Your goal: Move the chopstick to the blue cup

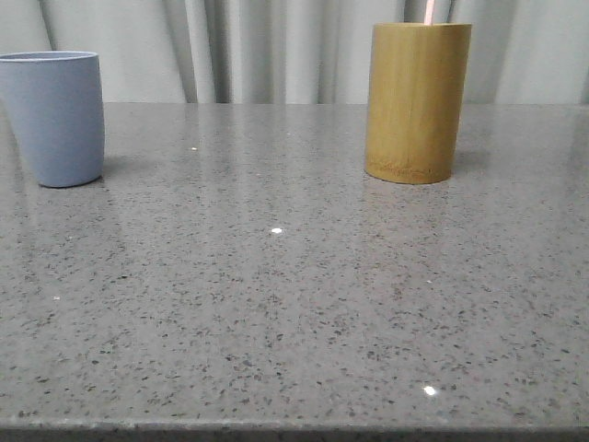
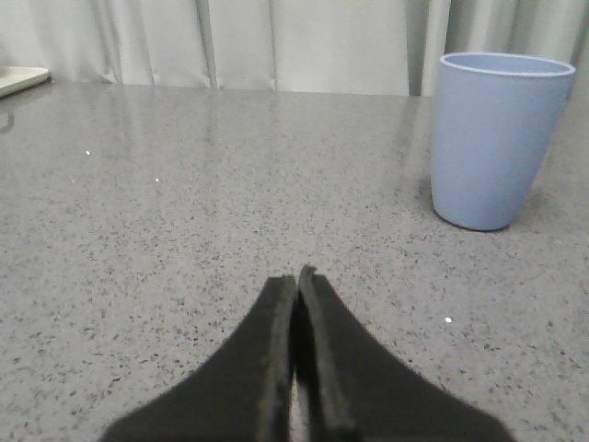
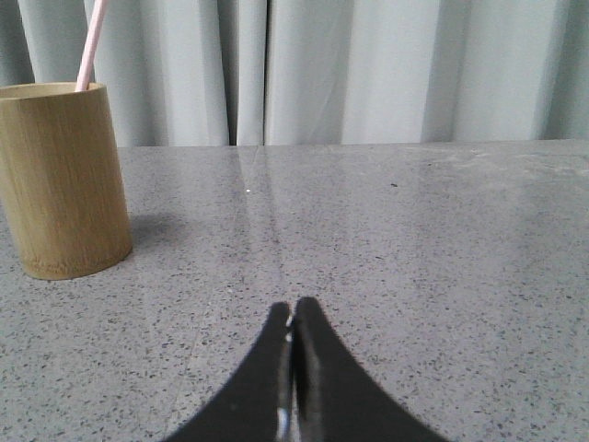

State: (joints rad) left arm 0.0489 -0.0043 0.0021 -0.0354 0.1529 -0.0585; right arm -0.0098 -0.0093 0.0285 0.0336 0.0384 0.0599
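I should bring the fingers of my left gripper closed on the rim of the blue cup (image 1: 9,58) (image 2: 445,61), at the side that is farthest away from the tan bamboo cylinder.
A pale pink straw (image 1: 430,11) sticks up out of the tan bamboo cylinder (image 1: 416,101) at the back right of the table; it also shows in the right wrist view (image 3: 89,46), in the cylinder (image 3: 63,180). The blue cup (image 1: 57,117) stands at the back left and shows in the left wrist view (image 2: 495,138). My left gripper (image 2: 296,276) is shut and empty, low over the table, short of the cup. My right gripper (image 3: 293,308) is shut and empty, low over the table, apart from the cylinder. Neither gripper shows in the front view.
The grey speckled stone table (image 1: 294,304) runs to a front edge at the bottom of the front view. Pale curtains (image 1: 276,46) hang behind it. A pale flat object (image 2: 18,81) lies at the table's far edge in the left wrist view.
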